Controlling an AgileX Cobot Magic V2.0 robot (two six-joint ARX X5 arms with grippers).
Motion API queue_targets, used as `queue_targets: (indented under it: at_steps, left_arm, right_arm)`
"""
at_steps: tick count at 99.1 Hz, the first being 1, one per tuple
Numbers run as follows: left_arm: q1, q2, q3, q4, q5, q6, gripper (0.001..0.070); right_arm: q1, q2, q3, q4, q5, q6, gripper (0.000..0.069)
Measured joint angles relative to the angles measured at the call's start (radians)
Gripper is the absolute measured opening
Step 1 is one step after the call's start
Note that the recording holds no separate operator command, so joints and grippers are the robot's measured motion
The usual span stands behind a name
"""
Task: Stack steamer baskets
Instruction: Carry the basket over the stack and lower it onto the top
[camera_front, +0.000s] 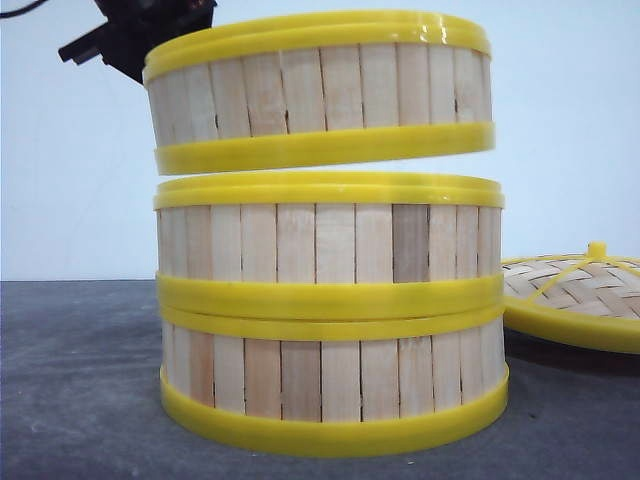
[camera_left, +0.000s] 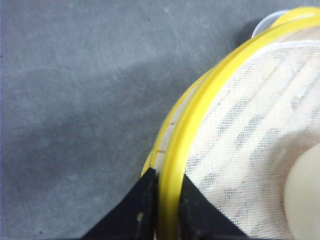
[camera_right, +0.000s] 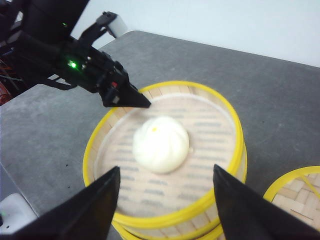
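Next, I release the third steamer basket squarely on the middle basket's yellow top rim (camera_front: 330, 188) with my left gripper.
Two steamer baskets stand stacked on the grey table, the lower one (camera_front: 335, 375) under the middle one (camera_front: 330, 240). A third steamer basket (camera_front: 320, 90) hangs just above them, slightly tilted, with a small gap to the stack. My left gripper (camera_left: 167, 176) is shut on its yellow top rim (camera_left: 200, 107); its black body (camera_front: 130, 35) shows at the basket's upper left. A white bun (camera_right: 161, 144) lies on cloth inside the held basket (camera_right: 165, 150). My right gripper (camera_right: 166, 167) hovers open above that basket, touching nothing.
A domed woven bamboo lid (camera_front: 580, 295) with a yellow rim lies on the table to the right of the stack, and is also seen in the right wrist view as the lid (camera_right: 295, 192). Bare grey table (camera_front: 80, 380) lies to the left.
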Motion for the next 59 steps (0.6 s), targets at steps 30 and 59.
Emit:
queue_targets:
  at_steps: [30,59]
  left_arm:
    - [-0.005,0.013,0.002,-0.017,-0.001,-0.004,0.0021]
    - [-0.005,0.017,0.087,-0.114,0.000,0.011,0.0021]
  right_arm:
    - [0.000,0.000,0.000,-0.007,-0.001,0.000,0.0358]
    - [0.000,0.000,0.000,-0.010,0.000,0.000,0.0358]
